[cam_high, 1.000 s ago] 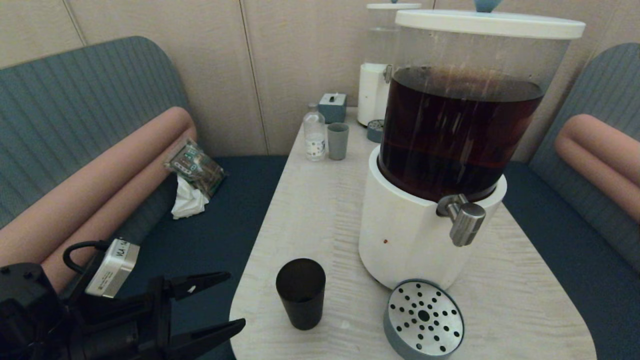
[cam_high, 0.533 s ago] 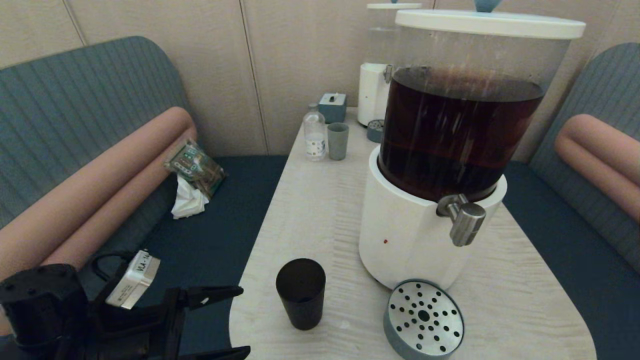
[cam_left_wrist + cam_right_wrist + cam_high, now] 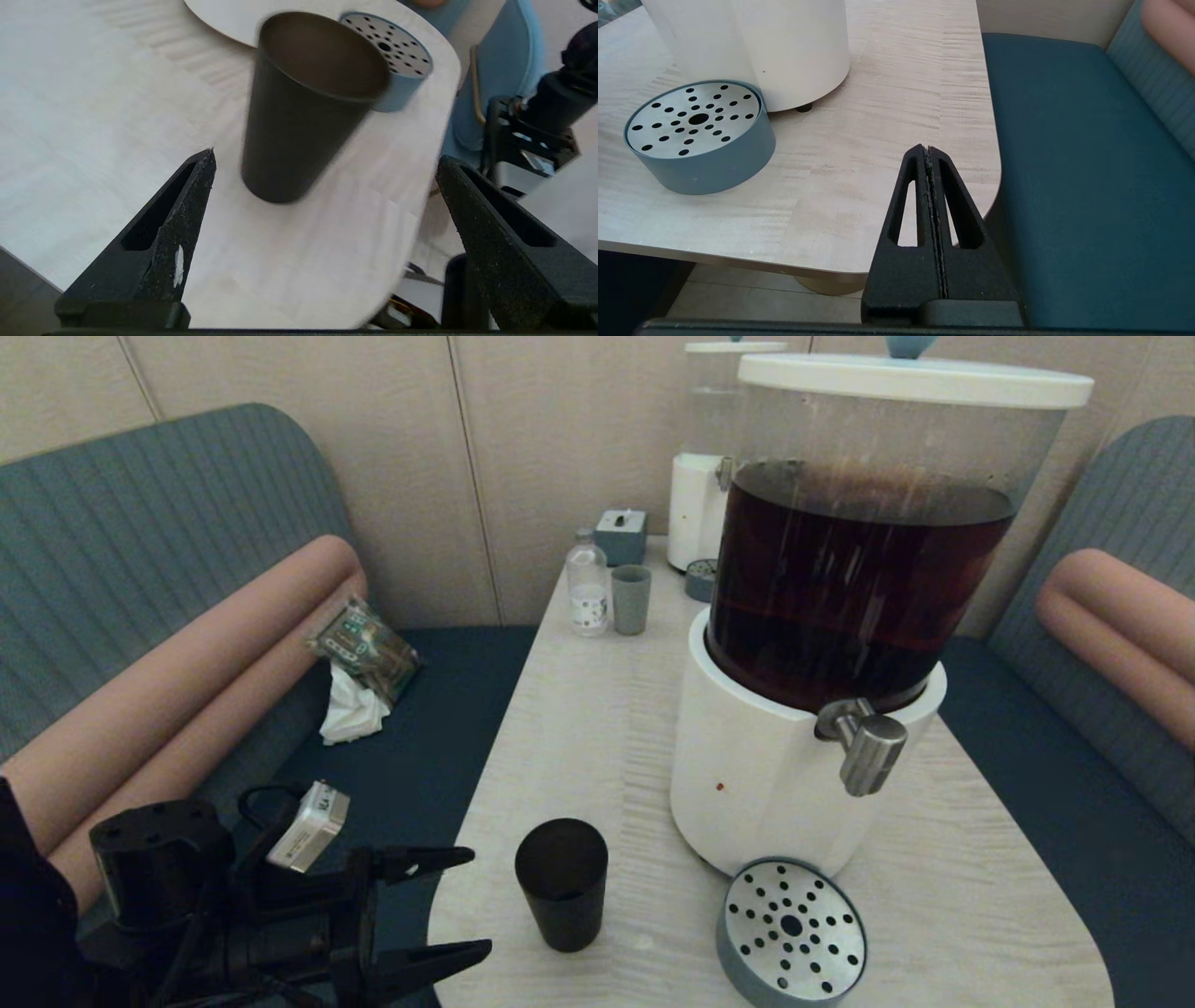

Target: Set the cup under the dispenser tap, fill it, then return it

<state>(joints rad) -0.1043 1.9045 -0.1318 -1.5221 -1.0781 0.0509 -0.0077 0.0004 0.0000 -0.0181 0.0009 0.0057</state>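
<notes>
My left gripper should move to the dark tapered cup next and close on the cup's body (image 3: 568, 909) (image 3: 304, 131), halfway between its rim and bottom.
The dark tapered cup (image 3: 561, 883) stands upright near the table's front left corner, left of the dispenser's white base (image 3: 766, 784). In the left wrist view the cup (image 3: 299, 116) sits a little beyond the fingertips, apart from both. My left gripper (image 3: 471, 910) is open at the table's left edge, its fingers pointing at the cup with nothing between them. The steel tap (image 3: 868, 747) juts from the base of the dispenser with dark brown liquid, above the round drip tray (image 3: 792, 931). My right gripper (image 3: 928, 151) is shut and empty, low by the table's front right corner.
The table (image 3: 597, 728) carries a small bottle (image 3: 587, 590), a grey-green cup (image 3: 631, 599), a small box (image 3: 621, 536) and a second dispenser with a clear tank (image 3: 702, 485) at the back. Blue bench seats flank both sides; a packet and tissue (image 3: 359, 663) lie on the left seat.
My left arm has swung right toward the cup, its open fingertips now closer to it over the table's edge. The cup, the dispenser and the right arm have stayed put.
</notes>
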